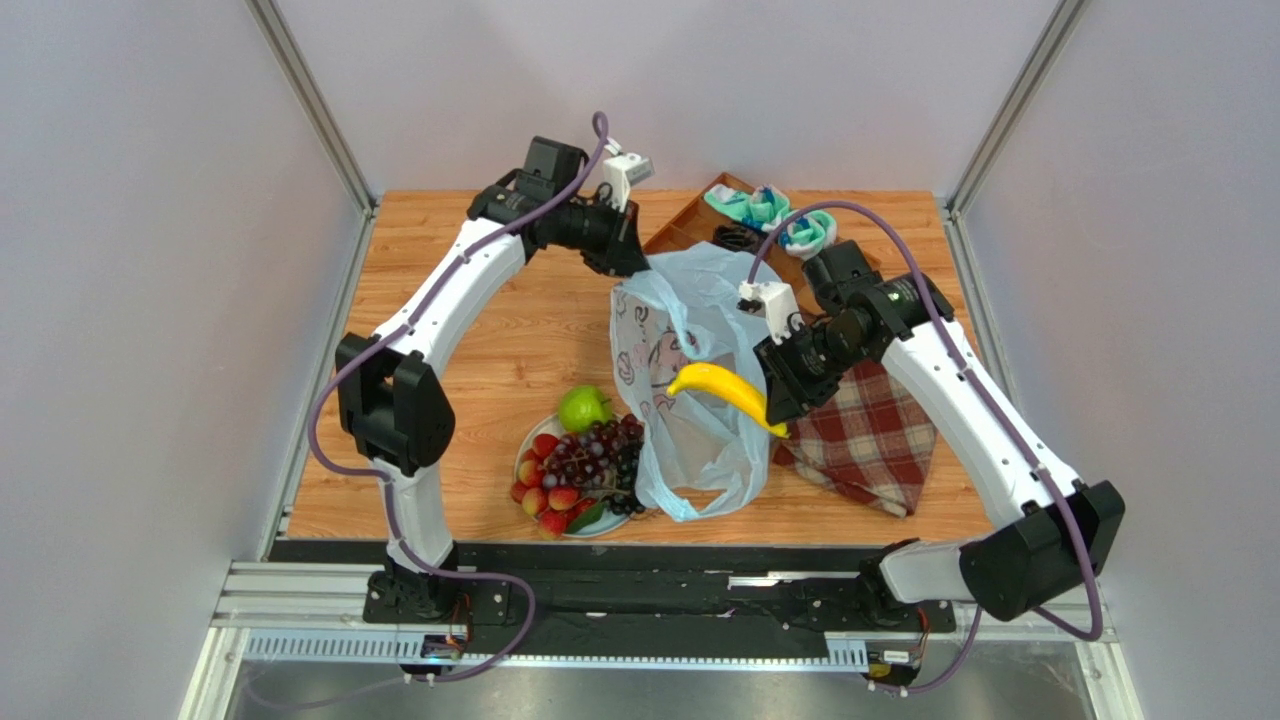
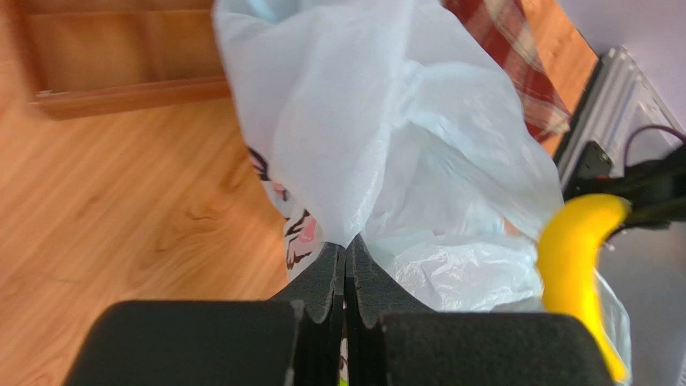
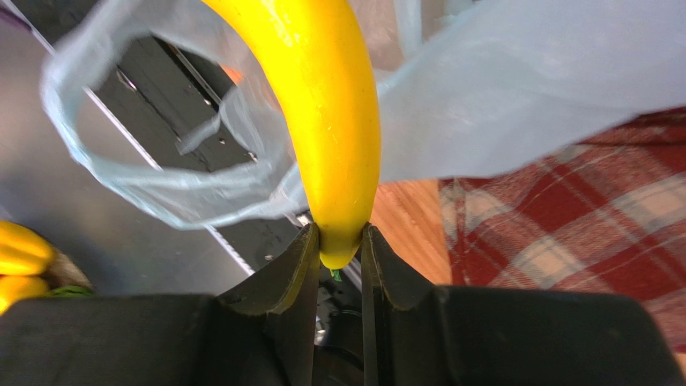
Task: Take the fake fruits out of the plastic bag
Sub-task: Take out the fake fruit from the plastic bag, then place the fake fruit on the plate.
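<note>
Next, my right gripper sets the yellow banana down on the plate (image 1: 571,431) between the green apple-like fruit and the dark grapes.
The pale-blue plastic bag (image 1: 684,375) hangs over the table's middle, pinched at its top edge by my shut left gripper (image 1: 628,267); the left wrist view shows the bag (image 2: 386,129) caught between the pads at the left gripper (image 2: 346,249). My right gripper (image 1: 781,393) is shut on one end of a yellow banana (image 1: 721,393), held in front of the bag; the banana (image 3: 322,112) fills the right wrist view above the right gripper (image 3: 340,241). A green apple-like fruit (image 1: 583,407), dark grapes (image 1: 609,447) and small red fruits (image 1: 544,488) lie on a plate (image 1: 601,525).
A red plaid cloth (image 1: 872,435) lies right of the bag under my right arm. A wooden tray (image 1: 684,225) at the back holds teal-white rolled socks (image 1: 766,210). The table's front edge and metal rail run just beyond the plate.
</note>
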Tool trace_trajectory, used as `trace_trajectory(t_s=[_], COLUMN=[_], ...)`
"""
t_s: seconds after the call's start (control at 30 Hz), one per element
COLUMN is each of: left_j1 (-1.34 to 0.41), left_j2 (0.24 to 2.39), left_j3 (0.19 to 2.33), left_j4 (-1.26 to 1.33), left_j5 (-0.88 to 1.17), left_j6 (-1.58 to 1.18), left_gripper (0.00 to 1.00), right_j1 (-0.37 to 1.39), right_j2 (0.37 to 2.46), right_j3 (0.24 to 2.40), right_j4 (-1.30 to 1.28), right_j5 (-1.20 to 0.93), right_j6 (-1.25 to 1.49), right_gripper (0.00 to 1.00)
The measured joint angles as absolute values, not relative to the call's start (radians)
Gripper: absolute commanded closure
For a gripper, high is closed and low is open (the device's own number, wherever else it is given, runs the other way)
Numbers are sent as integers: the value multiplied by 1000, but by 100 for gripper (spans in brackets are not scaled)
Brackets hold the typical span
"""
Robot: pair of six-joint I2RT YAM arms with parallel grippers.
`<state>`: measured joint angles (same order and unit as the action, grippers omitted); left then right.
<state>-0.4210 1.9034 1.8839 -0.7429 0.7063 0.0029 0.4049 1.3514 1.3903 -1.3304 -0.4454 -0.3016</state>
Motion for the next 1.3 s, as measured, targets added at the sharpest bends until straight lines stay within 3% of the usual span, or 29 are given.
trace_trajectory(t_s=[0.43, 0.9, 1.3], left_j1=[-86, 277, 330], left_j2=[1909, 1400, 1164], left_j3=[1895, 1381, 1172], left_j4=[-713, -638, -572], left_j5=[596, 496, 417], left_j6=[-20, -163, -166], left_gripper=[100, 100, 100], right_j1=[499, 740, 878], right_j2=[1296, 1495, 1800], right_j3=[1571, 1588, 1645], right_j4=[-1348, -1122, -905], right_j5=[-464, -339, -154], right_j6=[-488, -585, -653], right_gripper=[100, 100, 100])
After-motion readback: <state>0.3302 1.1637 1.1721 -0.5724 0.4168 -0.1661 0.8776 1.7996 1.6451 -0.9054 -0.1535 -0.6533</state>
